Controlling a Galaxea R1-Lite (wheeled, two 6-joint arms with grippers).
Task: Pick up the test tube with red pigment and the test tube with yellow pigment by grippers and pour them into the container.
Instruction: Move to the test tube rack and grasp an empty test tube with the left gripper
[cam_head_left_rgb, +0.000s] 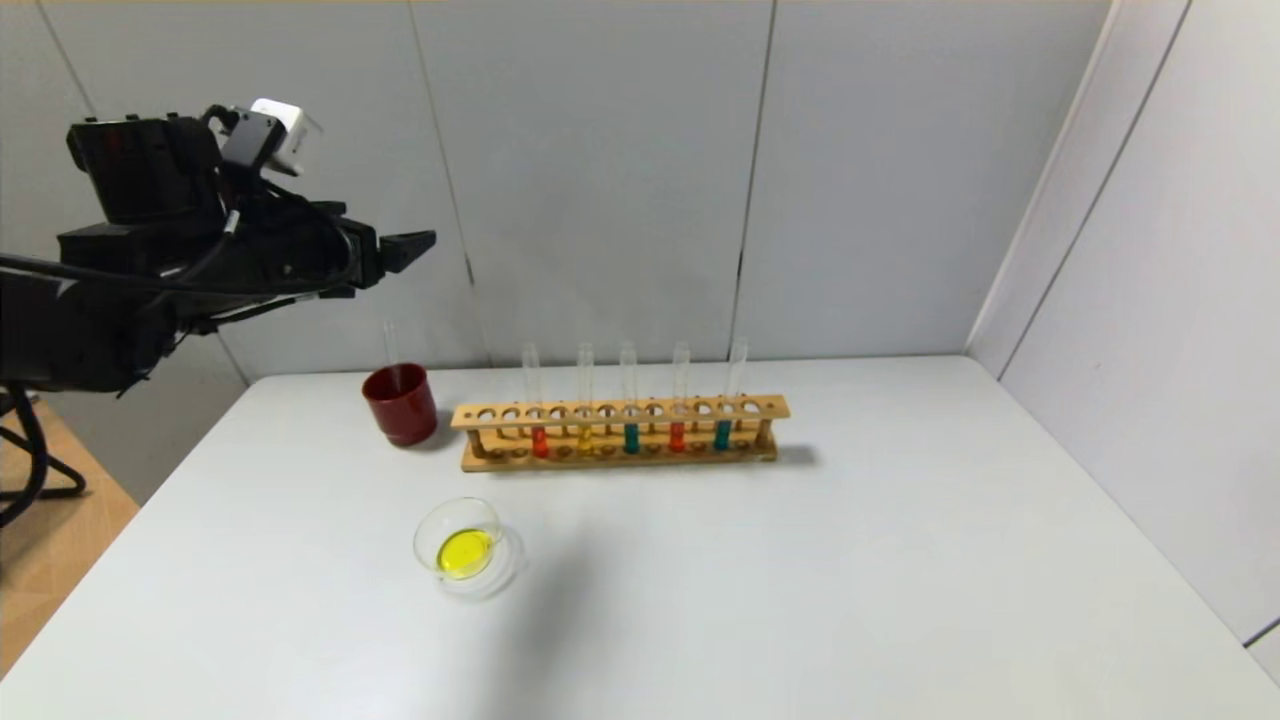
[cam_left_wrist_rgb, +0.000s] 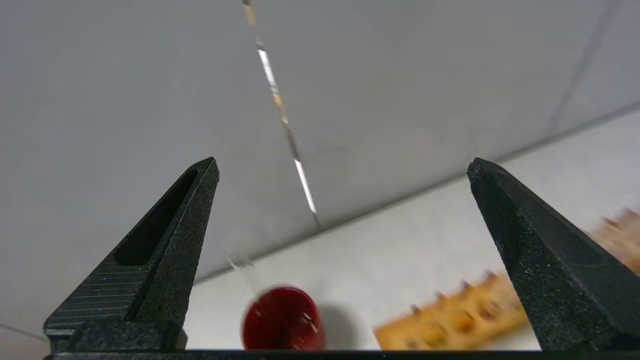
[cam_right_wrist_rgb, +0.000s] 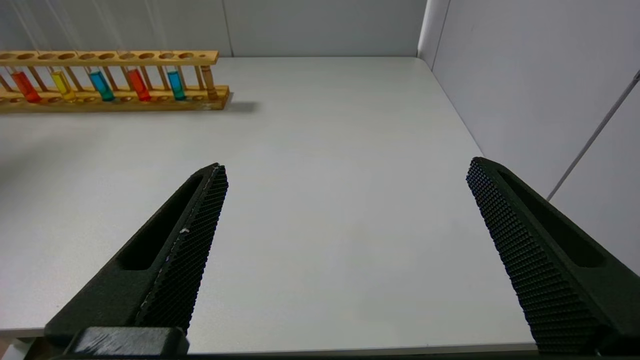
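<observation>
Next, the left gripper grips the upper part (cam_head_left_rgb: 533, 371) of the red-pigment test tube nearest the red cup.
A wooden rack (cam_head_left_rgb: 620, 408) holds several tubes. The test tube with red pigment (cam_head_left_rgb: 540, 441) stands at its left end, with a second red one (cam_head_left_rgb: 677, 436) further right. The test tube with yellow pigment (cam_head_left_rgb: 585, 438) stands beside the left red one. The clear glass container (cam_head_left_rgb: 505, 565) sits in front and holds yellow liquid. My left gripper (cam_head_left_rgb: 405, 248) is open and empty, raised high above the table's back left, over the red cup. My right gripper (cam_right_wrist_rgb: 345, 167) is open and empty, raised well over the table's near right. It is out of the head view.
A dark red cup (cam_head_left_rgb: 400, 403) left of the rack holds an empty clear tube (cam_head_left_rgb: 390, 345). It also shows in the left wrist view (cam_left_wrist_rgb: 282, 320). Two teal tubes (cam_head_left_rgb: 631, 437) (cam_head_left_rgb: 722, 434) stand in the rack. Grey walls close the back and the right.
</observation>
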